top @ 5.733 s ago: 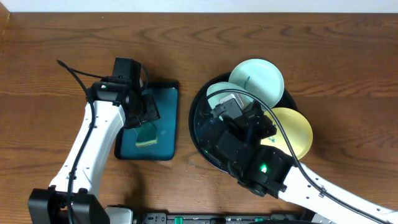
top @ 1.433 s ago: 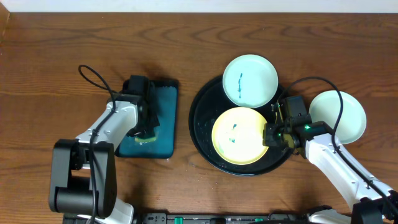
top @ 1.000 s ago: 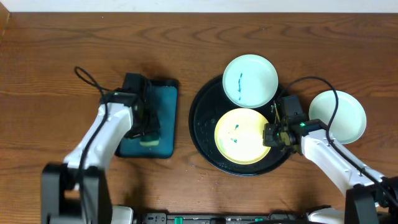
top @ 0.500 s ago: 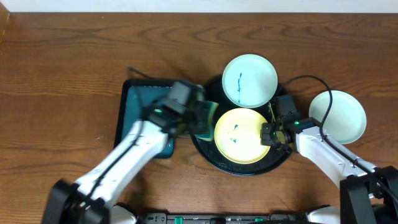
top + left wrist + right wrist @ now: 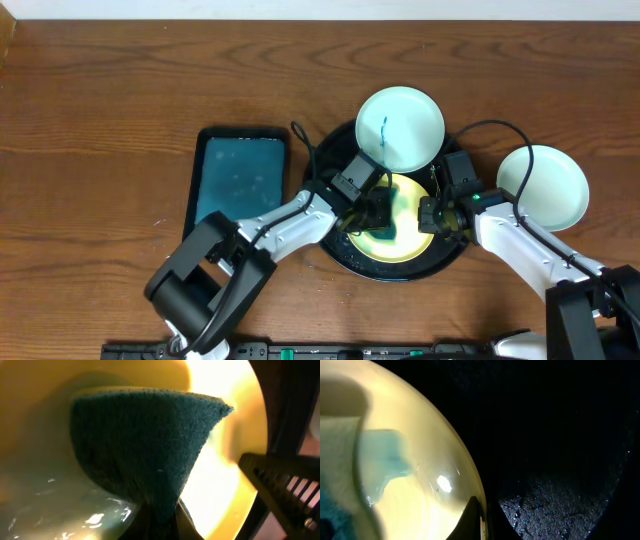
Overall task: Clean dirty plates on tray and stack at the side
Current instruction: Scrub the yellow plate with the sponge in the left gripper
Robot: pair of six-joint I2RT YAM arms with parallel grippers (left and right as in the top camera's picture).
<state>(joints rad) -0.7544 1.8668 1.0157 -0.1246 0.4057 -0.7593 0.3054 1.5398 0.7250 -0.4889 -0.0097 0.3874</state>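
Next, my left gripper lets go of the dark teal sponge in the near half of the rectangular teal tray (image 5: 248,220).
The pale yellow plate (image 5: 405,242) lies in the round black tray (image 5: 330,165). My left gripper (image 5: 376,212) is shut on a dark teal sponge (image 5: 145,450), which it presses onto the yellow plate (image 5: 220,480). My right gripper (image 5: 432,216) is shut on the same plate's right rim; in the right wrist view the rim (image 5: 470,485) runs between its fingers, above the black tray (image 5: 560,435). A pale cyan plate (image 5: 400,128) with a blue smear rests on the tray's far rim. Another cyan plate (image 5: 543,187) sits on the bare wood to the right.
A rectangular teal tray (image 5: 240,185) lies left of the black tray with nothing on it. My left arm reaches across the black tray's left rim, and its cable (image 5: 303,145) loops above that rim. Wood tabletop (image 5: 120,100) surrounds everything.
My left arm has carried the sponge from the teal tray rightward onto the yellow plate. The right gripper has stayed shut on the plate's rim.
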